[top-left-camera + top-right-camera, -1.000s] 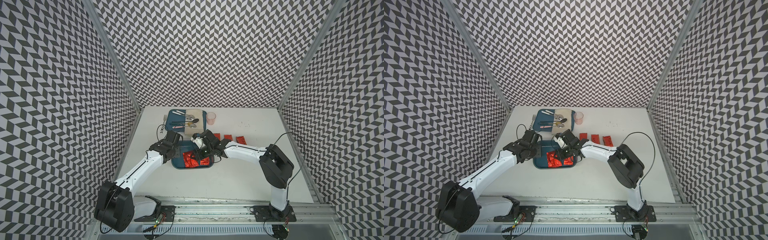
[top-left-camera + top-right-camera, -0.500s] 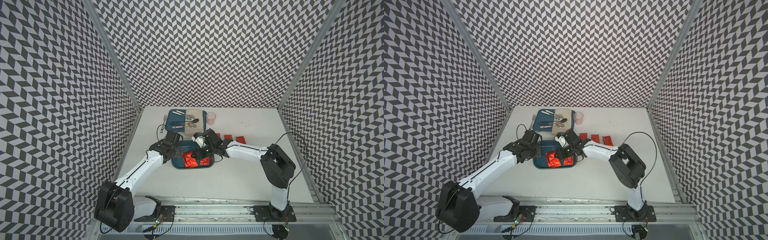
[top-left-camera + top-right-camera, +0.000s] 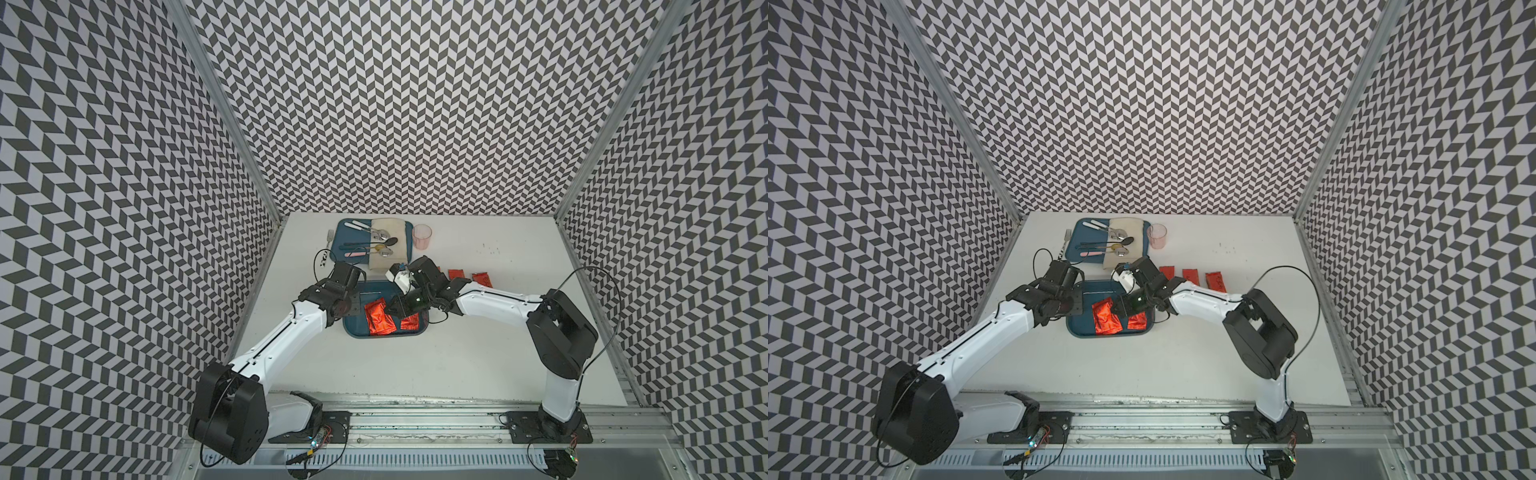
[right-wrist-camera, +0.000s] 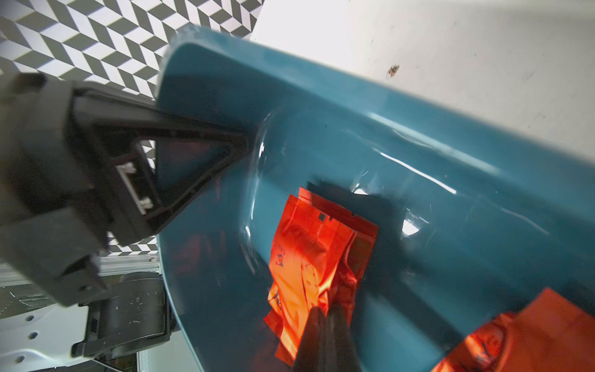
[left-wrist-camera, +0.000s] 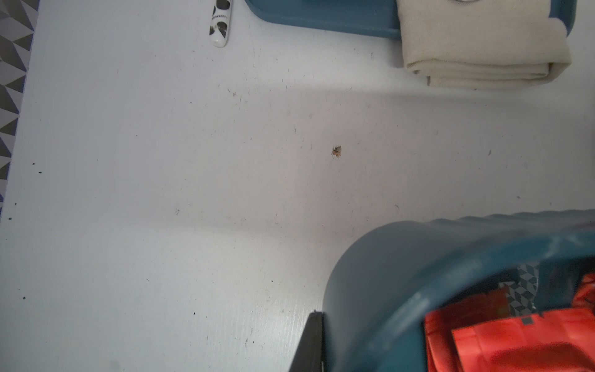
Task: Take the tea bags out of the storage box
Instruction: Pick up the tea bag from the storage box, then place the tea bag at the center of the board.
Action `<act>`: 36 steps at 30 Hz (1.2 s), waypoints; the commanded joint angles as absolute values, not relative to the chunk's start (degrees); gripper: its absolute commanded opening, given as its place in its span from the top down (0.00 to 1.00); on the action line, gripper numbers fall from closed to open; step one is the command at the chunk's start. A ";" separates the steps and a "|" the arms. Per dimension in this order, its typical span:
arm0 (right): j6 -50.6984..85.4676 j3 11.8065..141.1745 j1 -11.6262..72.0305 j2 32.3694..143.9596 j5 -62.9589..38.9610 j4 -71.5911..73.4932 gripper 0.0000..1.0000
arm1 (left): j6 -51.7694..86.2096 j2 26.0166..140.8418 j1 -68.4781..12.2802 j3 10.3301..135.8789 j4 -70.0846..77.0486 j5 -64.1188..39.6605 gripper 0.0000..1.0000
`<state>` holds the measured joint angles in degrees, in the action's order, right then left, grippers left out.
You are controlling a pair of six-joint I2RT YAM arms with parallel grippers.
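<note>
The robot's right gripper should set the crinkled tea bag down on the table (image 3: 436,324) beside the storage box, opposite the left gripper.
The teal storage box (image 3: 376,336) (image 3: 1108,335) sits mid-table, and red foil tea bags (image 3: 378,319) (image 3: 1137,322) lie inside it. My left gripper (image 3: 350,306) (image 4: 240,143) is shut on the box's left wall; in the left wrist view one finger (image 5: 310,346) lies against the wall's outside. My right gripper (image 4: 326,317) (image 3: 1119,309) reaches down into the box, shut on the edge of a crinkled tea bag (image 4: 306,254). Three more tea bags (image 3: 1190,274) lie in a row on the table to the right, behind my right arm.
A flat blue tray (image 3: 345,232) with cutlery and a folded beige cloth (image 3: 384,259) stands just behind the box. A pink cup (image 3: 422,236) is beside it. A fork (image 3: 329,241) lies left of the tray. Patterned walls enclose three sides.
My right gripper has closed its jaws onto a tea bag inside the box, rising slightly. The left gripper has kept its hold on the box wall.
</note>
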<state>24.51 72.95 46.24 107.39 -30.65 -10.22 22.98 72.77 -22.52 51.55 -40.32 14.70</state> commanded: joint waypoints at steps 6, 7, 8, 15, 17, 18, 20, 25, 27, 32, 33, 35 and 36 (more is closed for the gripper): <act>24.97 73.11 44.36 99.84 -31.39 -8.76 1.00 | 23.51 72.42 -22.90 51.94 -38.74 14.90 1.00; 25.14 73.07 43.87 98.65 -31.27 -9.09 1.00 | 23.62 72.42 -22.92 52.01 -38.77 14.94 1.00; 25.35 73.03 43.28 97.57 -30.96 -9.43 1.00 | 23.60 72.41 -22.94 51.94 -38.84 15.03 1.00; 26.02 63.43 33.03 83.41 -31.62 -10.50 1.00 | 24.08 71.81 -22.87 52.03 -39.08 16.64 1.00; 26.98 57.84 29.01 79.68 -31.74 -8.97 1.00 | 25.11 72.06 -22.53 52.46 -40.14 18.78 1.00; 27.36 55.01 27.04 78.17 -31.20 -8.23 1.00 | 25.09 71.78 -22.26 52.43 -40.11 18.67 1.00; 27.42 50.17 24.26 76.85 -31.28 -7.36 1.00 | 24.87 71.46 -22.10 52.13 -39.73 18.39 1.00; 28.24 42.13 22.50 79.75 -34.62 -2.93 1.00 | 25.03 71.36 -21.97 52.21 -39.90 18.72 1.00; 30.02 38.79 22.50 81.91 -36.58 1.95 1.00 | 24.96 71.46 -21.97 52.21 -39.81 18.47 1.00; 30.94 35.82 23.06 88.21 -37.40 7.57 1.00 | 24.79 71.63 -21.96 52.19 -39.64 18.02 1.00; 31.09 35.75 23.26 89.20 -37.41 8.40 1.00 | 24.79 71.63 -21.89 52.23 -39.63 18.02 1.00; 31.20 35.91 23.46 90.62 -37.78 9.24 1.00 | 24.70 71.69 -21.92 52.13 -39.60 17.86 1.00; 31.26 35.95 23.60 91.11 -37.99 9.94 1.00 | 24.70 71.76 -21.96 52.20 -39.55 17.84 1.00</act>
